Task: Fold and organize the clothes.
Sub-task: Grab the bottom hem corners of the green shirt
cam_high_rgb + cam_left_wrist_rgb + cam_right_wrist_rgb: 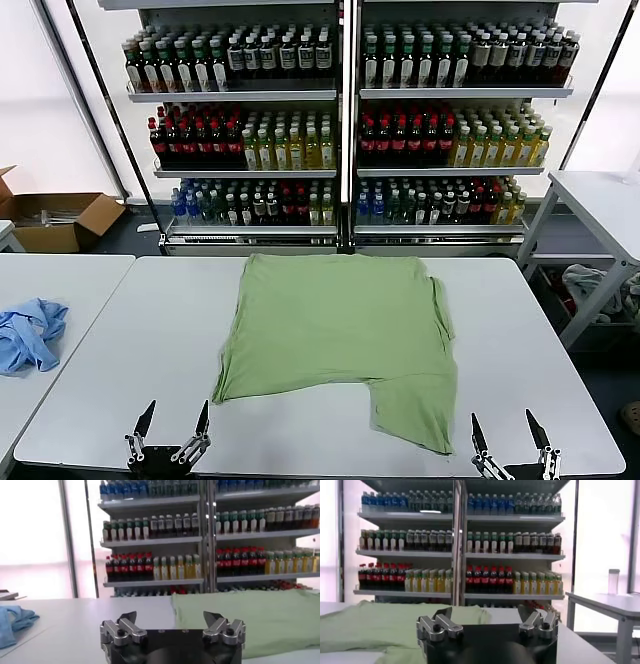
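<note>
The light green shirt has a near corner (219, 397) at the end of its near edge away from the front flap. My left gripper needs to close there.
A light green shirt (340, 320), the clothes, lies on the white table (130, 340), partly folded, its plain side up, with one flap reaching toward the front right. The same shirt (260, 615) lies ahead of the left wrist and the shirt (375, 625) also spreads before the right wrist. At the table's front edge my left gripper (174, 420) is open and holds nothing, just short of the shirt's near left corner. My right gripper (511, 428) is open too, beside the front flap.
A light blue garment (30, 335) lies on the neighbouring table at the left. Drink shelves (340, 120) stand behind the table. A cardboard box (60, 220) sits on the floor at the far left, and another white table (600, 210) stands at the right.
</note>
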You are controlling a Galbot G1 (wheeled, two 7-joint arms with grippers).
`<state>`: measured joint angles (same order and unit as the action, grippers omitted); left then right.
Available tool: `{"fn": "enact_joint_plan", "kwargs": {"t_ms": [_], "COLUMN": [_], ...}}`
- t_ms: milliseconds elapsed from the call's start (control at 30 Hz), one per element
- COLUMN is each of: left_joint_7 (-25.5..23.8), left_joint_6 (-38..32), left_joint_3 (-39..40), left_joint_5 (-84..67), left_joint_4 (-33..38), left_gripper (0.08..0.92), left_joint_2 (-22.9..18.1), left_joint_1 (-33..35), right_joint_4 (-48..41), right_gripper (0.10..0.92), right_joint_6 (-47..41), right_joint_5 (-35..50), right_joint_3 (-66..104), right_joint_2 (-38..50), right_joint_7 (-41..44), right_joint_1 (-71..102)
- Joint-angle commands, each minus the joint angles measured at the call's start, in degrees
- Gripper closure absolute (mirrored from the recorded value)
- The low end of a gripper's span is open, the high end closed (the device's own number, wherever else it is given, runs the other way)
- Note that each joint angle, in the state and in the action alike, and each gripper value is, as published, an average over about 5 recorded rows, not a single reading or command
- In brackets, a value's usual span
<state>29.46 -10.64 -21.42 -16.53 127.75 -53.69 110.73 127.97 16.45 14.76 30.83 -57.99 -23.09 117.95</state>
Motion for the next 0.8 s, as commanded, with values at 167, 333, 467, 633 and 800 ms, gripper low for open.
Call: {"fn": "enact_joint_plan", "kwargs": {"t_ms": [167, 333, 467, 633, 800], "left_joint_7": [0.34, -1.28, -3.41, -5.16, -6.36], "left_joint_6": [26.93, 31.00, 33.04, 34.67, 34.82], "left_joint_3": [-0.43, -0.48, -0.43, -0.53, -0.56], "left_joint_5": [-12.29, -16.06, -18.18, -21.25, -23.56], "left_joint_4": [9.37, 9.26, 8.56, 6.47, 4.26], "left_gripper": [0.177, 0.177, 0.177, 0.177, 0.177], "left_joint_2": [1.48, 1.45, 1.69, 1.32, 0.66], "left_joint_1": [-2.88, -6.11, -8.35, -12.86, -15.85], "right_joint_4": [7.64, 8.49, 7.08, 4.95, 3.88], "right_gripper": [0.203, 0.203, 0.203, 0.203, 0.203], "right_joint_6": [-26.82, -33.03, -35.75, -37.31, -37.55], "right_joint_5": [3.40, 10.92, 14.12, 15.46, 14.98], "right_joint_3": [-3.45, -4.41, -4.68, -7.23, -9.41], "right_joint_2": [1.31, 1.80, 1.56, 0.06, -0.91], "right_joint_7": [-6.06, -4.90, -3.60, -2.56, -1.66], "right_joint_1": [-4.13, -5.58, -7.48, -10.15, -11.98]}}
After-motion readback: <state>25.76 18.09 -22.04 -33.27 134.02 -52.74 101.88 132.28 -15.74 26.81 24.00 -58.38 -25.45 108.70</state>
